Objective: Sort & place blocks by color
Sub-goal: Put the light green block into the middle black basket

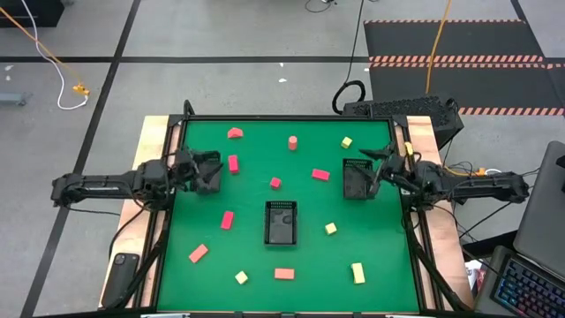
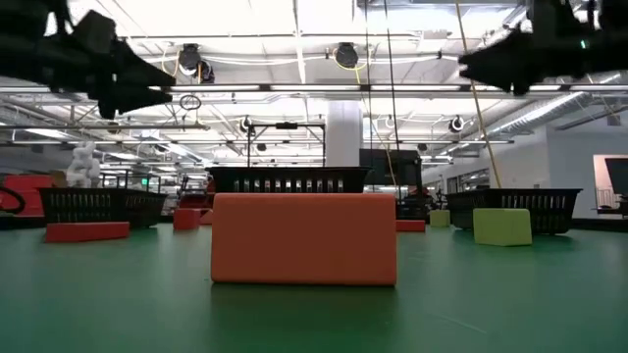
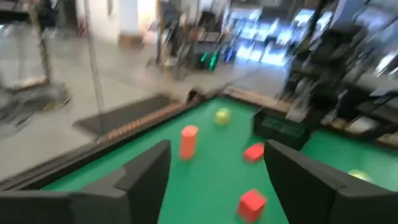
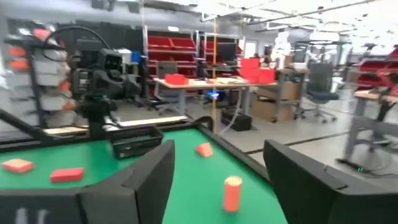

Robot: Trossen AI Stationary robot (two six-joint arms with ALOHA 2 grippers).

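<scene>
The yellow block (image 1: 346,142) is near the table's far edge, just beyond the black tray under my right gripper, and that gripper will close on the block's sides.
Pink-red, salmon-orange and pale yellow blocks lie scattered flat on the green table. Among them are a salmon cylinder (image 1: 292,142) standing upright, a red block (image 1: 233,162) just beyond my left gripper, a red block (image 1: 320,174) and a yellow block (image 1: 347,141). My left gripper (image 1: 214,170) hangs open above the table's left side, with the cylinder (image 3: 188,142) and red blocks (image 3: 252,204) ahead of it. My right gripper (image 1: 372,166) hangs open over the right black tray (image 1: 356,179). Both are raised well off the table in the low view.
A second black slotted tray (image 1: 281,221) sits mid-table, and a third tray (image 4: 134,143) is below the left arm. A salmon bar (image 2: 304,238) lies close to the near edge, with a yellow block (image 2: 501,226) to its right. A raised rim (image 1: 282,117) borders the table.
</scene>
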